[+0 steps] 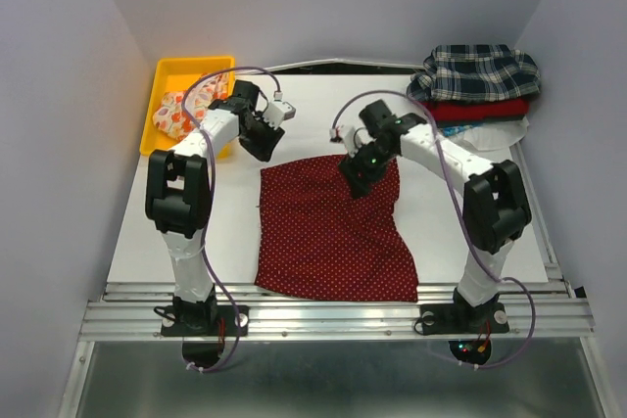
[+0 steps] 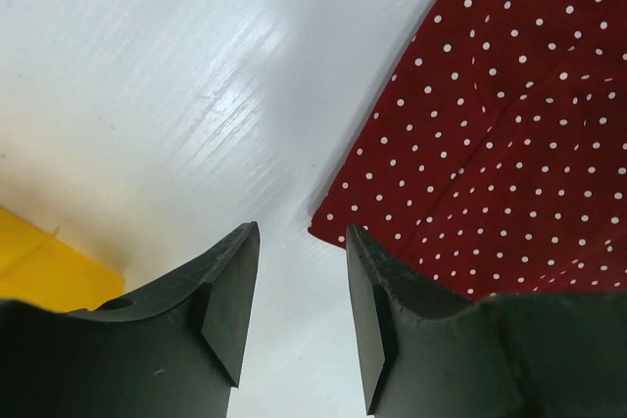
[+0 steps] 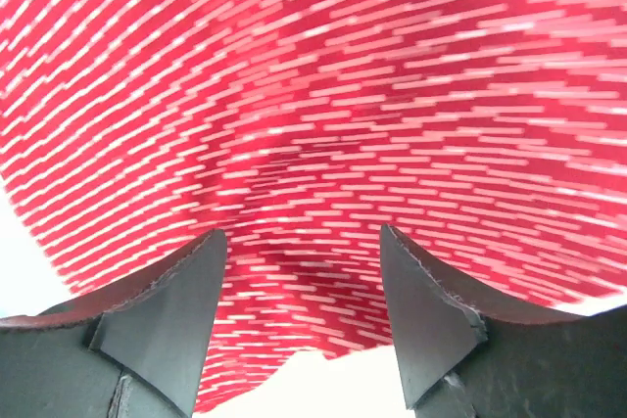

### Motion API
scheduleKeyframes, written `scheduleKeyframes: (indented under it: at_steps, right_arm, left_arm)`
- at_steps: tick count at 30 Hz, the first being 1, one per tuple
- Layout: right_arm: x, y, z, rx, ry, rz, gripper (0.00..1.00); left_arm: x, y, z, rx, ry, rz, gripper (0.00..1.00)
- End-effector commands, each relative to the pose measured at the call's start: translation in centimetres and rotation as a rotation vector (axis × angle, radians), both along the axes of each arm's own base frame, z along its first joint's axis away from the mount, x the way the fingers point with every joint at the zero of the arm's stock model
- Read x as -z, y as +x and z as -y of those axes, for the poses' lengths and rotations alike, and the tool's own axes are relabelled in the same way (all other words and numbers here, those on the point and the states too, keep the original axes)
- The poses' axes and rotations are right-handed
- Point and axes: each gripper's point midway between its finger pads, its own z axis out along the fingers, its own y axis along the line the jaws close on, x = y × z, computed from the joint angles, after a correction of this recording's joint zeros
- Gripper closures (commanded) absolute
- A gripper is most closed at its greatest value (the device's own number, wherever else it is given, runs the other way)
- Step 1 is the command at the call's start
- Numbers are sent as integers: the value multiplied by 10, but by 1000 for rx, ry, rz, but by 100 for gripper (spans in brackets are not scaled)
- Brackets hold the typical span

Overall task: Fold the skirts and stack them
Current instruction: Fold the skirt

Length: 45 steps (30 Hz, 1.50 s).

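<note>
My right gripper will move next to the dark red skirt's far corner (image 1: 396,161), the one nearest the plaid skirt, and then close on it there.
The dark red skirt with white dots (image 1: 333,232) lies spread flat on the white table (image 1: 167,232). My left gripper (image 1: 265,142) is open and empty just beyond the skirt's far left corner; in the left wrist view the gripper (image 2: 302,271) has bare table between the jaws and the skirt's corner (image 2: 490,144) beside its right finger. My right gripper (image 1: 357,179) is open, high above the skirt's far right part; in the right wrist view the gripper (image 3: 304,271) has the blurred cloth (image 3: 313,95) below it. The plaid skirt (image 1: 476,71) lies folded on the plain red skirt (image 1: 482,109) at the back right.
A yellow bin (image 1: 192,69) at the back left holds the cream skirt with orange-red blobs (image 1: 176,116); the bin's corner shows in the left wrist view (image 2: 39,266). White and teal cloth (image 1: 500,130) lies under the back-right stack. Grey walls enclose the table.
</note>
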Motion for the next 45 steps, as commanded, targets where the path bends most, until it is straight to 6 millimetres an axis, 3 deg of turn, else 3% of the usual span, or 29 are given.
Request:
scheduleKeyframes:
  at_steps: [1,4,7,11,15,19,23,29,31,42,45]
  right_arm:
    - [-45,83,42,45,-45,249,30]
    - [-58,134,66,53,-120,384,31]
    - [-50,166,83,23,-174,456,32]
    - [-40,194,99,-27,-199,521,32]
    - [-22,203,98,-80,-191,507,31]
    - [-6,218,113,-64,-213,494,32]
    - [14,223,119,-77,-209,463,35]
    - [46,210,121,-125,-216,383,52]
    - [52,207,123,-128,-223,367,63]
    - [56,209,128,-109,-253,371,99]
    - [54,213,129,-99,-262,384,99]
  left_arm:
    - [-30,1,-1,69,1,51,48]
    - [-21,0,-1,85,8,29,48]
    - [-15,2,-2,83,18,26,48]
    - [-9,4,-4,79,31,17,51]
    - [-5,3,-6,76,39,10,52]
    - [-2,1,-7,68,39,11,53]
    - [6,-3,-9,63,43,-3,53]
    - [14,-3,-12,57,50,-15,53]
    - [19,-3,-10,61,42,-29,52]
    - [29,0,8,96,-29,-90,50]
    - [39,1,4,83,-9,-103,51]
